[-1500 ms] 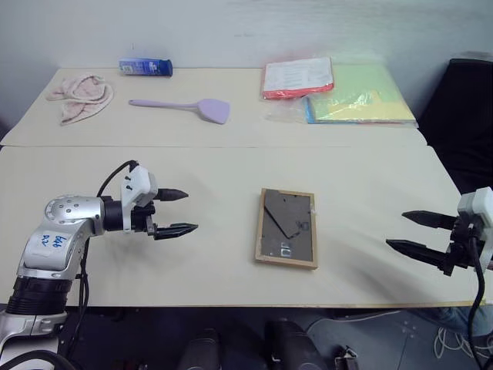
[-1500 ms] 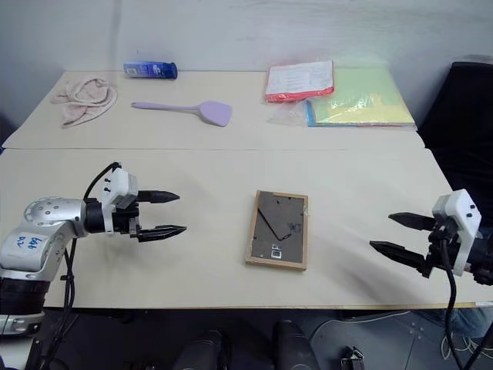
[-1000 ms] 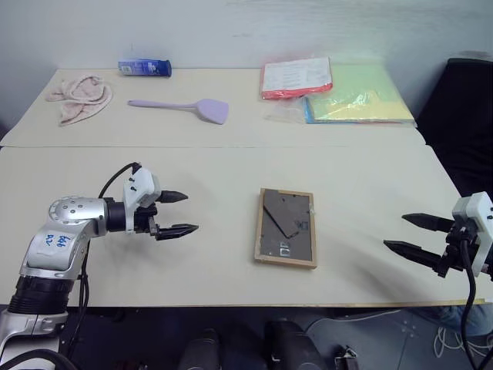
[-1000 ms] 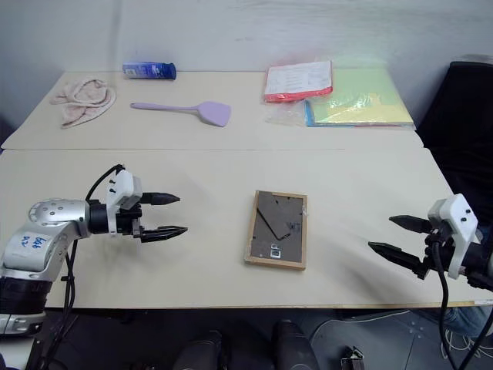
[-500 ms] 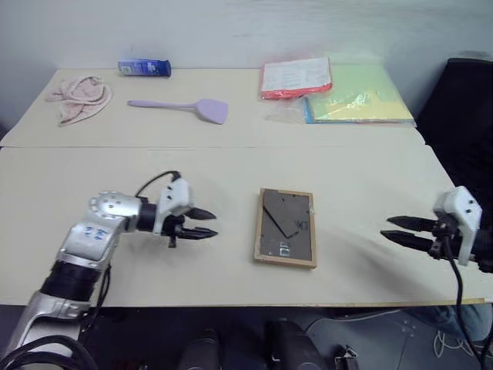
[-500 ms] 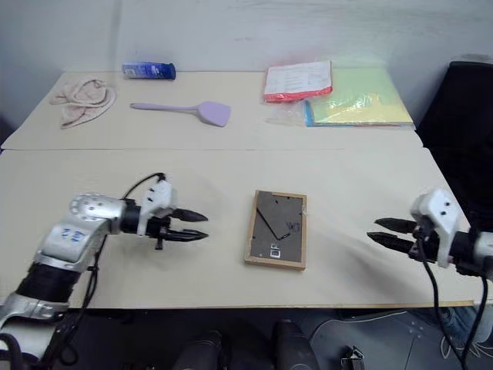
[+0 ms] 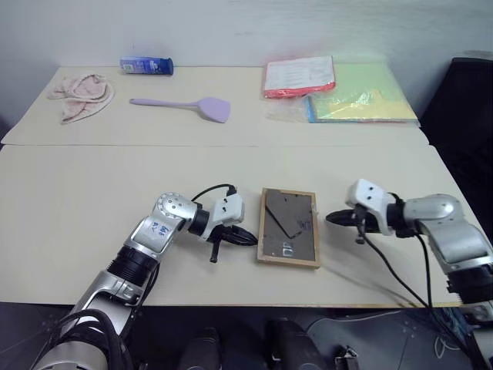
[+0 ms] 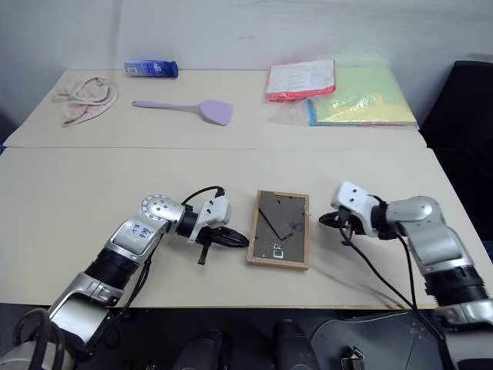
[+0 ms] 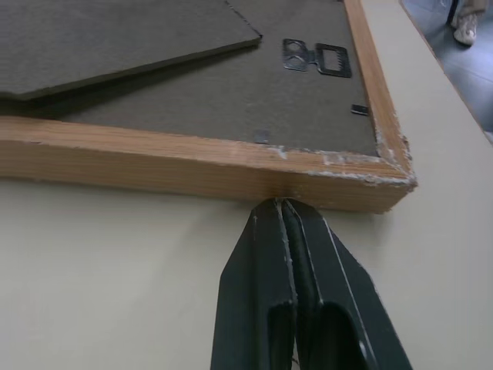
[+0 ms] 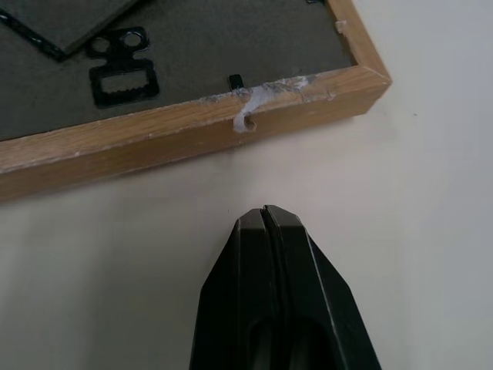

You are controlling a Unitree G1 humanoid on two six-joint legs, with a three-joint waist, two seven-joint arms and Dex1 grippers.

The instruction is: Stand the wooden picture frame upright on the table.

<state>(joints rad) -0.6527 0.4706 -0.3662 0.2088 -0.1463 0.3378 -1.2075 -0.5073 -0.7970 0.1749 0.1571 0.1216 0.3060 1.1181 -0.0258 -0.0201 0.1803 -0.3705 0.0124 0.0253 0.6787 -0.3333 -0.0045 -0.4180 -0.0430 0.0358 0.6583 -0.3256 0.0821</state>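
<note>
My left gripper will open its fingers, which are shut against the wooden picture frame's side, and turn them to grip that side (image 7: 262, 253) above and below before lifting.
The wooden picture frame (image 7: 288, 227) lies flat with its back up on the table (image 7: 115, 177), its dark grey back and folded stand showing. My left gripper (image 7: 253, 240) is shut, its tips against the frame's left wooden side (image 9: 192, 166) near the front corner. My right gripper (image 7: 330, 219) is also shut and holds nothing. It points at the frame's right side (image 10: 154, 139), with a small gap of bare table between.
At the back lie a pink cloth (image 7: 77, 92), a blue tube (image 7: 146, 66), a lilac spatula (image 7: 185, 105), a red folder (image 7: 299, 77) and a yellow-green folder (image 7: 362, 96). A seam (image 7: 115, 146) crosses the tabletop. A dark chair (image 7: 466, 116) stands at the right.
Both grippers have closed from open to shut and swung inward toward the frame, the left from the left side, the right from the right edge of the table. The frame has not moved.
</note>
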